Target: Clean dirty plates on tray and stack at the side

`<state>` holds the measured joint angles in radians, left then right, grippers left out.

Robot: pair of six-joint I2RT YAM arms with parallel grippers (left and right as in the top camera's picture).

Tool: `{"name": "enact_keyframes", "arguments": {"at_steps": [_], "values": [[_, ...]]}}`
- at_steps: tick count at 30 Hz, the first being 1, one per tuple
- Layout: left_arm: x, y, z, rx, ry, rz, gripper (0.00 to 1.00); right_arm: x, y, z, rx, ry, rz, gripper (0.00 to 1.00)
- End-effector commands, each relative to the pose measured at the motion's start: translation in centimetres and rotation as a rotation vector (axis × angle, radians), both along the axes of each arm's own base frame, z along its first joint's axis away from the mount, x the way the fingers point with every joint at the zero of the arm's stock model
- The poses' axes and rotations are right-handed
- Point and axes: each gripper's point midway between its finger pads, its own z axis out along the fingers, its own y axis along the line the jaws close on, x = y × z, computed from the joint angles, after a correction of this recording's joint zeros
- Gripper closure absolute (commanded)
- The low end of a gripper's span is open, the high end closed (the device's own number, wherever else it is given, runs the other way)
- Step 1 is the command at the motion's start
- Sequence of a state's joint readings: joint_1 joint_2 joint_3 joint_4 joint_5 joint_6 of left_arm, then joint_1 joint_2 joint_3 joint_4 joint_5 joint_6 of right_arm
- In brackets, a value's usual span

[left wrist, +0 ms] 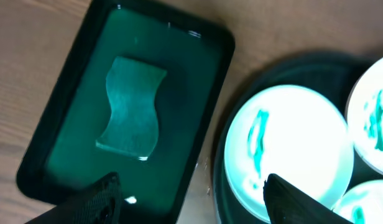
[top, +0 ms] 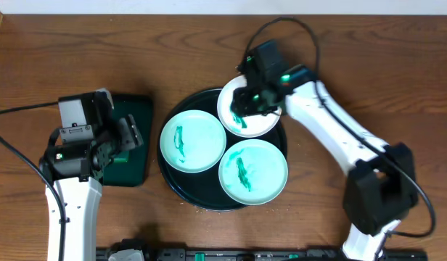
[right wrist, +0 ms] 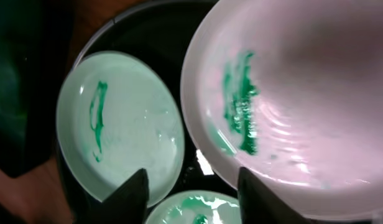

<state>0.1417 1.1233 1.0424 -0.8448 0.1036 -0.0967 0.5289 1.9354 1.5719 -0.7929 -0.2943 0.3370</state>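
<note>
The plates need wiping, so my left gripper needs to next move to the green sponge's middle [top: 121, 156] [left wrist: 132, 107] in the dark green tray and close there.
The black tray [top: 187, 190] holds three plates, each with a dark green smear. One mint plate [top: 192, 141] lies at its left, another [top: 253, 172] at its front right, and the white plate [top: 252, 119] at the back right, over the rim. My right gripper [top: 245, 101] hovers open over the white plate's left part. In the right wrist view its fingers [right wrist: 194, 196] straddle the gap between the white plate [right wrist: 303, 93] and the left mint plate [right wrist: 126, 124]. My left gripper [top: 125, 138] is open and empty, left of the tray.
A dark green rectangular tray [left wrist: 73, 93] holds a green sponge [left wrist: 132, 106], left of the black tray [left wrist: 316, 62]. My left fingers [left wrist: 191, 205] span its right edge and the left mint plate [left wrist: 291, 143]. Brown wooden table all round.
</note>
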Motion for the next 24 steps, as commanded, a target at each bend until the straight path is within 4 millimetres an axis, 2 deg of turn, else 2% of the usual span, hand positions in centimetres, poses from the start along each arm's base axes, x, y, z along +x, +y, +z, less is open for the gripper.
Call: {"name": "enact_keyframes", "arguments": {"at_steps": [1,6,7,9,12,17,24], "values": [[-0.4,0.1,-0.3,0.038,0.027,-0.048,0.26,-0.7,2.1,-1.0,0.001,0.016,0.023,0.59],[-0.3,0.9,-1.1,0.071,0.063,-0.025,0.26,-2.3,3.6,-4.6,-0.05,0.108,-0.013,0.57],[-0.4,0.9,-1.6,0.07,0.088,-0.024,0.27,-2.8,3.9,-5.8,-0.065,0.135,-0.013,0.59],[-0.7,0.9,-2.3,0.064,0.125,-0.025,0.31,-3.1,4.1,-6.6,-0.078,0.15,-0.007,0.63],[-1.0,1.0,-3.0,0.067,0.164,-0.022,0.34,-3.1,3.9,-7.0,-0.089,0.158,-0.018,0.67],[-0.3,1.1,-3.4,0.069,0.162,-0.021,0.34,-2.9,2.9,-7.5,-0.148,0.152,-0.084,0.71],[0.2,1.6,-3.9,0.079,0.17,0.007,0.34,-3.4,3.2,-7.8,-0.163,0.151,-0.072,0.74]]}}
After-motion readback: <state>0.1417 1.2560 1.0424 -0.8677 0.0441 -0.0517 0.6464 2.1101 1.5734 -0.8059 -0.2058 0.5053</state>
